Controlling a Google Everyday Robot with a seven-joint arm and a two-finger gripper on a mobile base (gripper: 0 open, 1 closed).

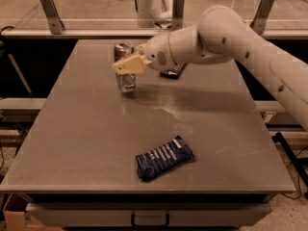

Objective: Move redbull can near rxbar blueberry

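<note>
The robot's gripper needs to stand the redbull can, now upright well apart from the wrapper, on the table (pixel 166 129) just behind the far edge of the rxbar blueberry.
The redbull can (pixel 126 81) is slim and silver and blue, and stands upright over the far left part of the table (pixel 86 143). My gripper (pixel 129 65) is shut around the can's middle, with a tan finger (pixel 131 65) across its front. I cannot tell whether the can's base touches the table. The rxbar blueberry (pixel 163 158), a flat dark blue wrapper with white text, lies near the front middle of the table, well apart from the can.
A smaller black bar wrapper (pixel 173 72) lies at the far middle of the table, partly behind my arm (pixel 226 37). A rail with metal posts (pixel 50 8) runs behind the table. The table's front edge (pixel 144 189) is close to the rxbar.
</note>
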